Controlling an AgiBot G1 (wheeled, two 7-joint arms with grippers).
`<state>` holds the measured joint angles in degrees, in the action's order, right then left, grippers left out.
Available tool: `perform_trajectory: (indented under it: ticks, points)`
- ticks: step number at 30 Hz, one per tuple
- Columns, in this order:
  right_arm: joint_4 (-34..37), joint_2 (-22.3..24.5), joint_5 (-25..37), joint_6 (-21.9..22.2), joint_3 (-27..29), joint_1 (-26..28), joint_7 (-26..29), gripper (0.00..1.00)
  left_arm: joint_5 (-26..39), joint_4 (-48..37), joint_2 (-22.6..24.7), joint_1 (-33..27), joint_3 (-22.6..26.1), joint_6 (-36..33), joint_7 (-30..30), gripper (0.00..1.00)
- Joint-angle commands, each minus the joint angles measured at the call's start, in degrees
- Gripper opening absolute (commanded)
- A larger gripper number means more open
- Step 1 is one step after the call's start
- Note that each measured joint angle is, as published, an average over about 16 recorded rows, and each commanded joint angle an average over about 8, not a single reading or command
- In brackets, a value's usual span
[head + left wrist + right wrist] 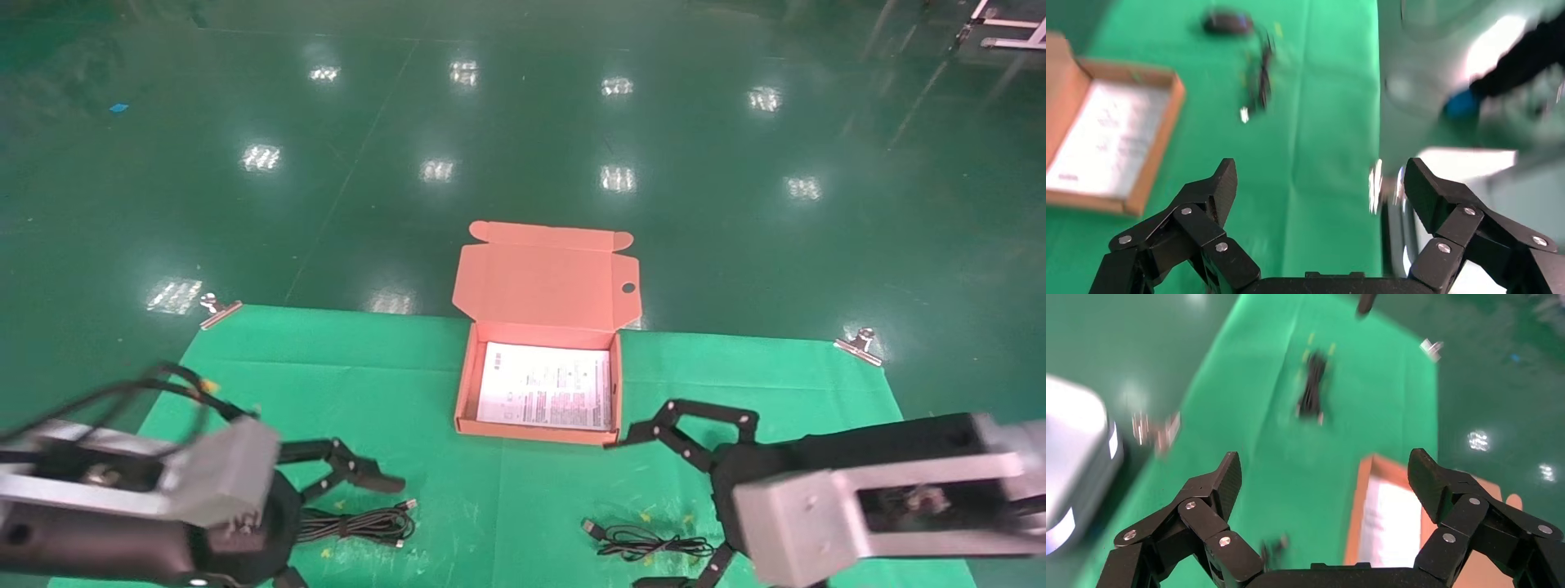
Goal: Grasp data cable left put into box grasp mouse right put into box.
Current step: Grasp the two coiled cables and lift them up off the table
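Observation:
Next, my right gripper goes to the tied part [683, 544] of the mouse's cord, away from the cord's plug, and closes there.
The salmon box [462, 390] lies open mid-cloth, lid leaning back, white sheet inside; it also shows in the wrist views [1156, 153] [1357, 514]. The data cable [353, 523] [1313, 386] is a black bundle at front left. My left gripper [339, 531] [1318, 177] hangs open over it, nothing between the fingers. The mouse [1226, 21] shows only in the left wrist view; the right arm hides it in the head view. Its thin cord [645, 543] [1261, 79] lies at front right. My right gripper [633, 514] [1324, 471] is open beside that cord, holding nothing.
A green cloth [392, 384] covers the table, held by metal clips at the far corners [219, 309] [858, 343]. Glossy green floor lies beyond. Small yellow marks dot the cloth near both cables.

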<state>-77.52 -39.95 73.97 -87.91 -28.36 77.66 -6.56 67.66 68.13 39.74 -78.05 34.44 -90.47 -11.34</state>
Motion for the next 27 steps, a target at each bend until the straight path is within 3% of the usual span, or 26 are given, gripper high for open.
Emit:
perform_trajectory:
  ticks: [1, 7, 13, 20, 27]
  points:
    - [-0.1, -0.9, 4.1, -0.3, -2.0, 1.9, -2.8, 1.00, 3.3, -0.4, 0.8, -2.5, 3.2, -0.2, 0.3, 1.00]
    - [-0.3, -3.4, 15.0, 1.8, -7.3, 3.2, -10.2, 1.00, 13.7, -2.4, 3.7, -7.4, 9.5, 1.9, 1.8, 1.00]
    - [-0.2, -5.7, 24.7, 5.1, -11.2, 2.4, -13.1, 1.00, 25.9, -2.1, 6.7, -9.1, 13.8, 5.5, 1.6, 1.00]
    - [0.0, -8.4, 34.5, 9.4, -14.5, 0.2, -12.3, 1.00, 36.4, -0.9, 9.7, -8.0, 17.5, 10.2, -0.9, 1.00]
    - [0.8, -11.1, 40.4, 12.9, -16.2, -2.3, -7.4, 1.00, 40.6, -4.4, 12.2, -6.1, 18.8, 14.3, -2.9, 1.00]
